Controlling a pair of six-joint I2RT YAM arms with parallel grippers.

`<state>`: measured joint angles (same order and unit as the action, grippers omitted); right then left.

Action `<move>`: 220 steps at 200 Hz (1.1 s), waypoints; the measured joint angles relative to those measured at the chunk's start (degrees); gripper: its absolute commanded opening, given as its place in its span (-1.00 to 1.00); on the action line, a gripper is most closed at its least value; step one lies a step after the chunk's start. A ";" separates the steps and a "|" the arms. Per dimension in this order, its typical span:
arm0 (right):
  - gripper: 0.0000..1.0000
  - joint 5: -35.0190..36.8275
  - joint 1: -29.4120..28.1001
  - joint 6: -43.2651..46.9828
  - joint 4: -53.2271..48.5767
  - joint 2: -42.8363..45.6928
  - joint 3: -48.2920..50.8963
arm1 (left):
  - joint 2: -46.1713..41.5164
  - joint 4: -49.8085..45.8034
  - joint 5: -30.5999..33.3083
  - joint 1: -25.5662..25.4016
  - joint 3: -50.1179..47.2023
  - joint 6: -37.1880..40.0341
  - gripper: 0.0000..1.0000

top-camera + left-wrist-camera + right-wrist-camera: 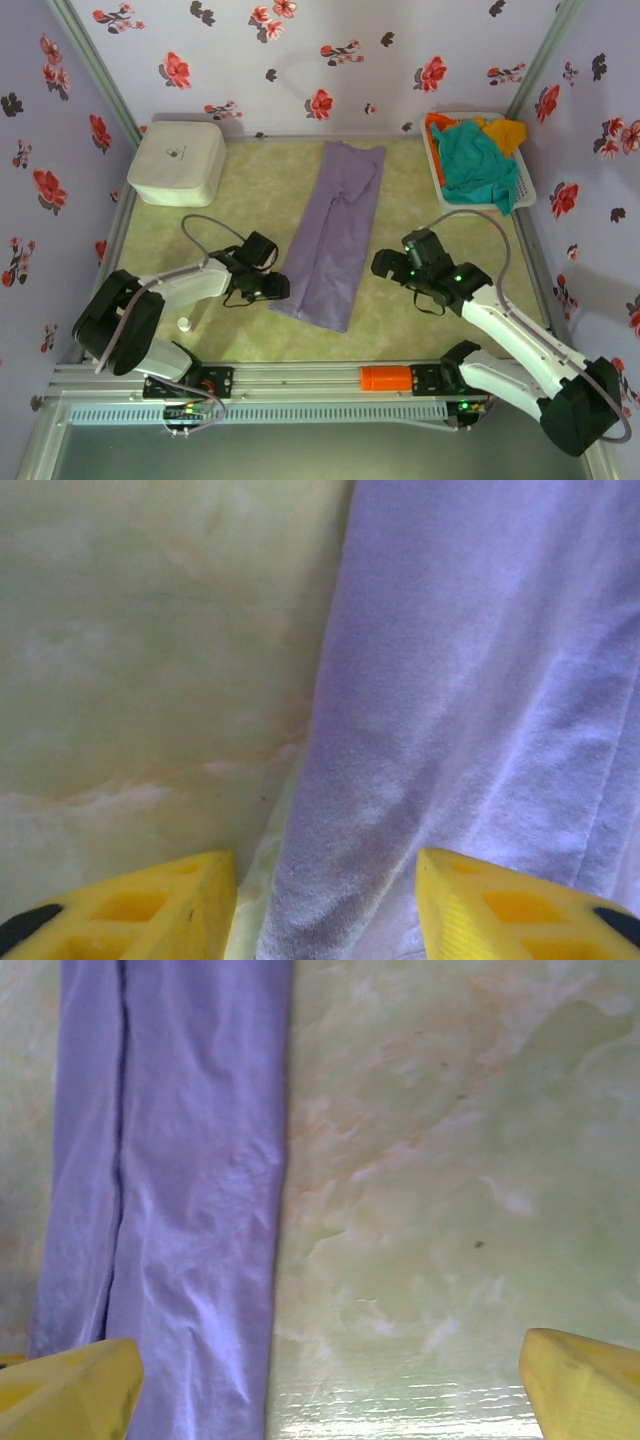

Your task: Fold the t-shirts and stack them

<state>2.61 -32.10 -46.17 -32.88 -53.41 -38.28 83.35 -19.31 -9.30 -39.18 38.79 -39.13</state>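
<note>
The t-shirt lies at a slant with its hem toward the robot's left gripper, so the left gripper needs to move the t-shirt straight, then grab the t-shirt hem's corner [276,307] to fold.
A pale lavender t-shirt [335,235] lies in the middle of the table, folded lengthwise into a long narrow strip. My left gripper [275,285] sits low at the strip's near left edge. In the left wrist view its yellow fingers [150,910] stand apart, straddling the shirt's edge [470,700], one over table and one over cloth; left gripper [325,910] open. My right gripper [385,265] hovers just right of the strip, wide open [330,1390], mostly over bare table beside the shirt [180,1160]. Teal, orange and yellow t-shirts [475,155] lie heaped in a basket.
The white basket [528,190] stands at the back right corner. A white rounded box [177,163] sits at the back left. A small white object [184,323] lies near the left arm. An orange piece [385,378] rests on the front rail.
</note>
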 measured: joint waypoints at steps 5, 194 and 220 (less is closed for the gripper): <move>0.92 -0.37 0.59 -0.35 0.00 -0.13 0.22 | -0.11 0.46 0.79 -0.46 -0.31 -0.87 -0.08; 0.84 -4.24 2.05 -0.59 -1.99 -4.98 0.44 | 10.71 24.48 4.57 -23.45 3.15 -26.56 -0.16; 0.80 -3.89 2.93 -1.03 -5.44 -5.01 0.66 | 10.51 22.64 2.32 -24.98 3.93 -27.04 -0.08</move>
<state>-1.28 -29.17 -47.20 -38.33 -58.41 -37.63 93.86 3.33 -6.98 -64.16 42.72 -66.17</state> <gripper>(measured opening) 0.905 0.445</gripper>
